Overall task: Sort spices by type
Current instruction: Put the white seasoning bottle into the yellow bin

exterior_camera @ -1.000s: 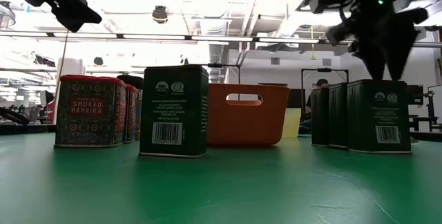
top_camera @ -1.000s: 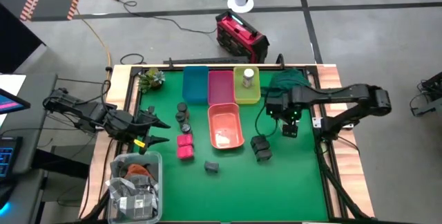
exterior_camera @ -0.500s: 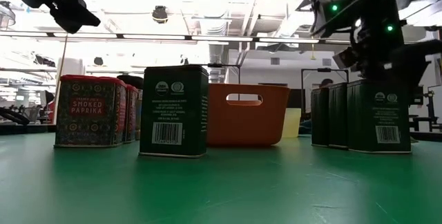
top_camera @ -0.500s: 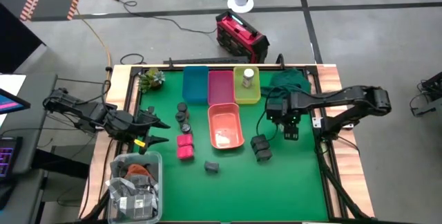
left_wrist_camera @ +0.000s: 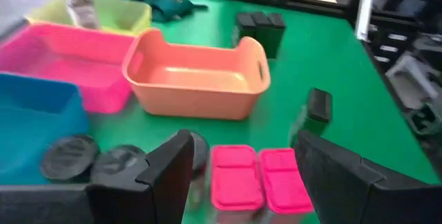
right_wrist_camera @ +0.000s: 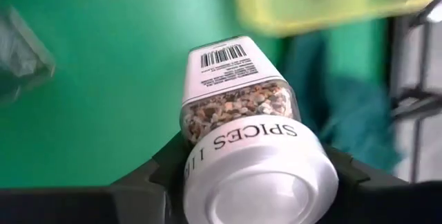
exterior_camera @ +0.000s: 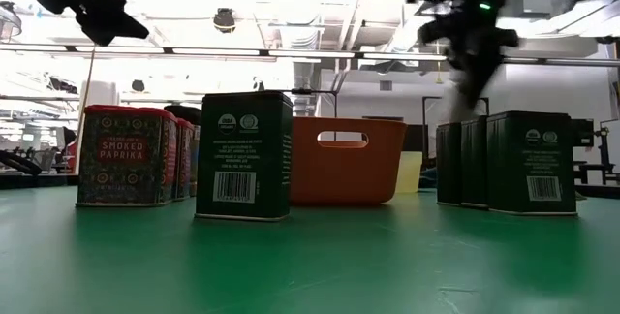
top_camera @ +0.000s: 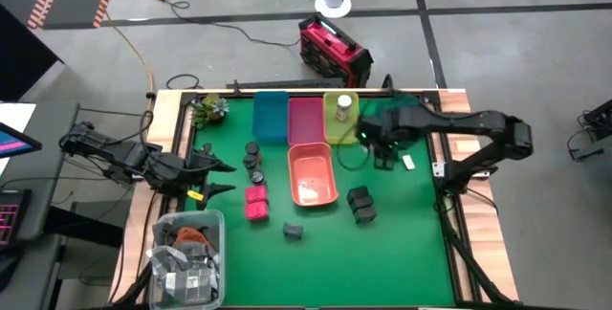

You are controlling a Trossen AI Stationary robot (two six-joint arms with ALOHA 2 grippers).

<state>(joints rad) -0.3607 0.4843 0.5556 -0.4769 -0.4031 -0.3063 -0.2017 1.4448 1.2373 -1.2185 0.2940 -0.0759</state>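
Next, my left gripper moves next to the lid [top_camera: 251,145] [left_wrist_camera: 70,155] of the dark round jar nearest the blue bin and closes on it.
My right gripper [right_wrist_camera: 252,172] is shut on a white-capped spice bottle [right_wrist_camera: 238,96]. It hangs above the table [top_camera: 387,147] between the yellow bin [top_camera: 341,128] and the dark green cloth [top_camera: 402,109]. Another bottle [top_camera: 343,107] stands in the yellow bin. My left gripper [top_camera: 215,178] hovers open at the table's left, with nothing between its fingers. On the cloth-covered table stand dark round jars [top_camera: 252,157], magenta blocks [top_camera: 255,203], a cluster of dark packs [top_camera: 361,205] and a single pack [top_camera: 293,231]. My right gripper pinches the bottle at its white cap [right_wrist_camera: 207,148], one finger on each side. The fingers come from above at a slant. The bottle's body points away beyond the fingers, barcode label [right_wrist_camera: 224,58] showing. It is tilted and lifted clear of the table.
Blue [top_camera: 271,117] and pink [top_camera: 306,117] bins stand at the far edge and the salmon bin [top_camera: 313,174] in the middle. A clear container [top_camera: 186,257] sits at the near left corner and a small plant [top_camera: 208,109] at the far left.
My right gripper has dipped behind the dark packs, then risen and swung toward the table's far left, to beside the yellow bin. The white-capped bottle has come up off the table with it.
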